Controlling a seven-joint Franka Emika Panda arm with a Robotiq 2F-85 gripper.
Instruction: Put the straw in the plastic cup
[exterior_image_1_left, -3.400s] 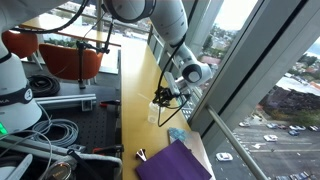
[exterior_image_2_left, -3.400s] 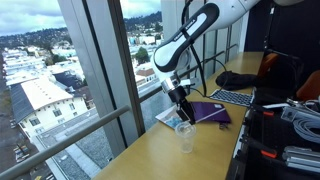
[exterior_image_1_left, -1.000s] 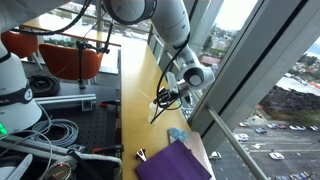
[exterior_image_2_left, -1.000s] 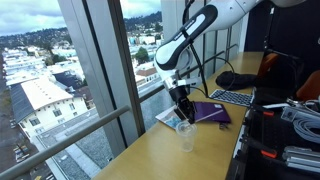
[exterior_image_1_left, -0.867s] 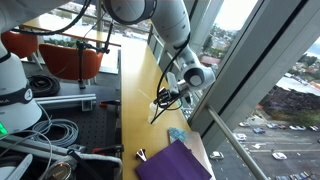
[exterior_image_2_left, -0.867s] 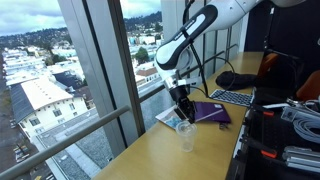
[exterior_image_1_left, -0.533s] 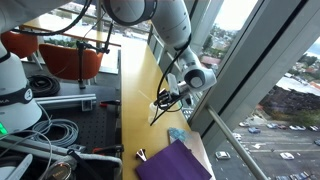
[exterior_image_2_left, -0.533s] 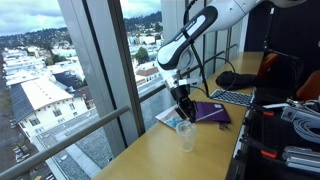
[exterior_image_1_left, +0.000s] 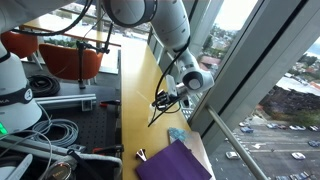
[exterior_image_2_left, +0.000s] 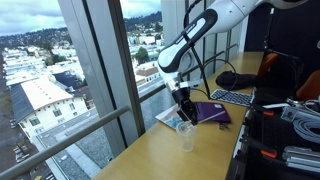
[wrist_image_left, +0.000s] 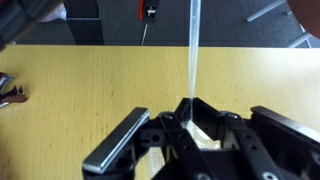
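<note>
I need to release the straw with my gripper inside the clear plastic cup (exterior_image_1_left: 167, 106) (wrist_image_left: 187, 138) on the wooden table, near the pale-blue lump. The straw now slants down from the jaws.
My gripper (exterior_image_2_left: 183, 104) hangs just above the clear plastic cup (exterior_image_2_left: 186, 137), which stands on the wooden table near the window. The gripper is shut on the straw (exterior_image_1_left: 156, 112), a thin pale line that sticks out sideways from the jaws (exterior_image_1_left: 165, 98). In the wrist view the straw (wrist_image_left: 191, 50) shows as a pale thin stick running away from the shut gripper (wrist_image_left: 190, 108) over the tabletop. I cannot tell whether its lower end is inside the cup's rim. The cup shows partly in the wrist view, behind the gripper fingers.
A purple folder (exterior_image_2_left: 210, 112) lies on the table just behind the cup, with a pale-blue lump (exterior_image_1_left: 177, 134) beside it. A keyboard (exterior_image_2_left: 232, 97) lies further back. The window glass and rail (exterior_image_2_left: 100, 130) run along the table's edge. Cables (exterior_image_1_left: 55, 130) pile up beside the table.
The gripper, still shut on the straw, has shifted slightly down toward the cup. The cup has not moved.
</note>
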